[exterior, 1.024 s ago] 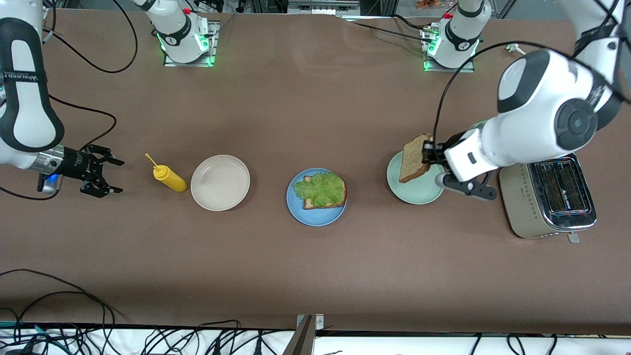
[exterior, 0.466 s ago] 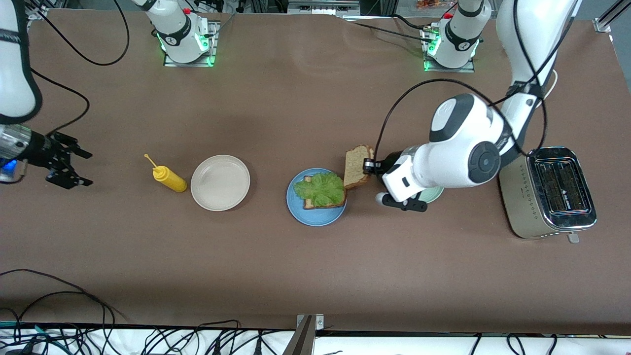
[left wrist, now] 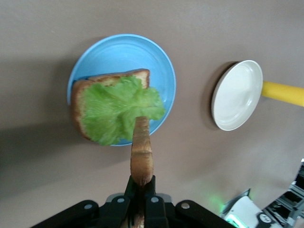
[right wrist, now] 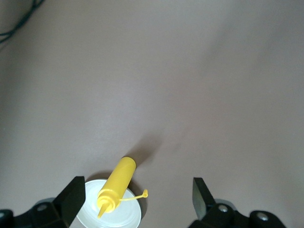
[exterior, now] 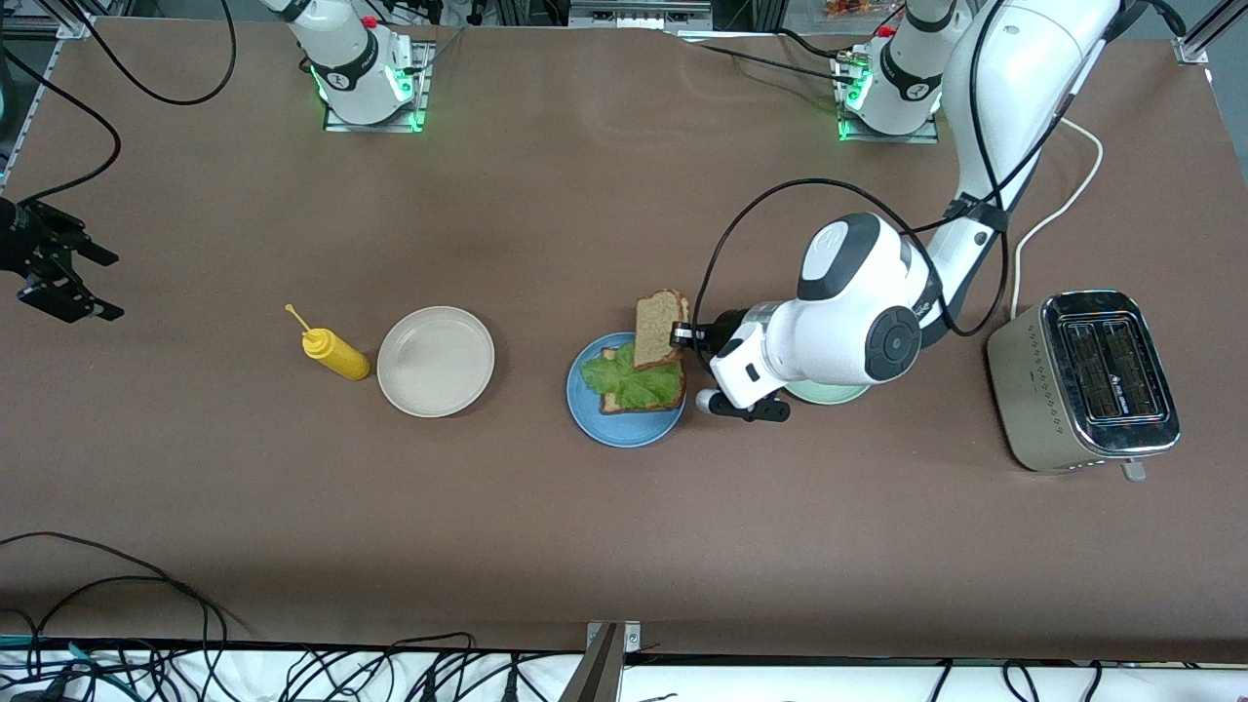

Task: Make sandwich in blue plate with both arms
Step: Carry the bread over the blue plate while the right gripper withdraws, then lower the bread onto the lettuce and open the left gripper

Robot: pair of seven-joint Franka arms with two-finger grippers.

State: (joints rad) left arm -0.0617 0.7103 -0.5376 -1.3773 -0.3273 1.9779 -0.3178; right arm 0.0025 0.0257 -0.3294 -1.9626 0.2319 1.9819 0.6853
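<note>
My left gripper is to let go of the second slice of bread on top of the green lettuce leaf [exterior: 635, 362] [left wrist: 121, 117] on the blue plate.
The blue plate [exterior: 624, 429] sits mid-table with a bread slice [exterior: 643, 402] topped by a ruffled green lettuce leaf [exterior: 634, 382]. My left gripper [exterior: 680, 336] is shut on a second bread slice [exterior: 659, 328], held on edge in the air over the plate's edge toward the left arm's end. In the left wrist view the held slice [left wrist: 141, 154] is clamped edge-on in the left gripper [left wrist: 141, 189], above the lettuce [left wrist: 114, 109] on the plate [left wrist: 118, 50]. My right gripper [exterior: 70, 278] is open and empty at the right arm's end of the table; in its own view the right gripper [right wrist: 137, 199] is wide open.
A beige plate [exterior: 436, 361] and a yellow squeeze bottle [exterior: 334, 352] lie toward the right arm's end. A pale green plate [exterior: 829, 394] is partly under the left arm. A toaster [exterior: 1090, 378] stands at the left arm's end.
My left gripper carried the bread slice from over the green plate to over the blue plate. My right gripper drew back toward its end of the table.
</note>
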